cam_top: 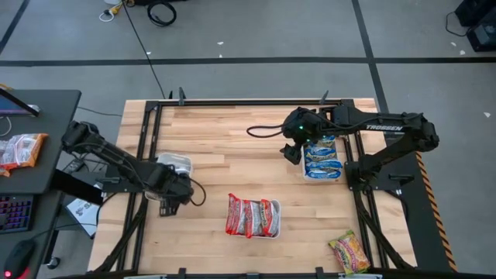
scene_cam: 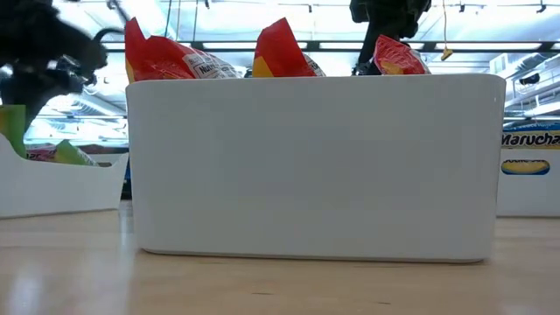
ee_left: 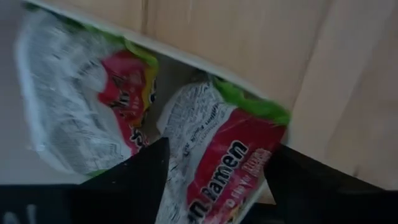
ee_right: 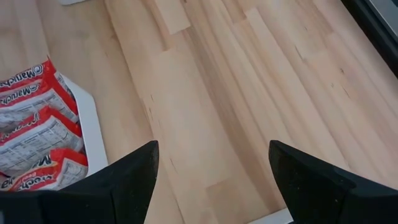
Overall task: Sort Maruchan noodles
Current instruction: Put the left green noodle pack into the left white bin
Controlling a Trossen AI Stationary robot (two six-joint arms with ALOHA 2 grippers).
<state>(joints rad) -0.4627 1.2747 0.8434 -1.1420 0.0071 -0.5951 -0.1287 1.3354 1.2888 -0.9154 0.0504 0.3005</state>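
The noodle packets in the white tray have a gap between them, so next my left gripper takes the far packet (ee_left: 84, 96) and pulls it up against the near packet.
My left gripper (cam_top: 173, 191) (ee_left: 214, 152) is open over the white tray (cam_top: 178, 162) near the table's left side. Its fingers stand on either side of a red-white-green noodle packet (ee_left: 231, 163) in that tray, and a second packet (ee_left: 102, 106) lies beside it. My right gripper (cam_top: 292, 153) (ee_right: 211, 149) hangs open over bare wood, just left of the tray of blue-and-yellow packets (cam_top: 322, 158). Red-and-silver packets (cam_top: 251, 216) (ee_right: 34, 134) stand on edge in the middle tray (scene_cam: 315, 166). A yellow-orange-green packet (cam_top: 349, 253) lies flat near the table's near right corner.
The low view is mostly filled by the middle tray's white wall, with the left tray (scene_cam: 61, 188) and the blue packets' tray (scene_cam: 528, 175) at its sides. Black frame rails (cam_top: 147, 139) run along the table's left and right sides. Bare wood (cam_top: 232, 147) lies between the trays.
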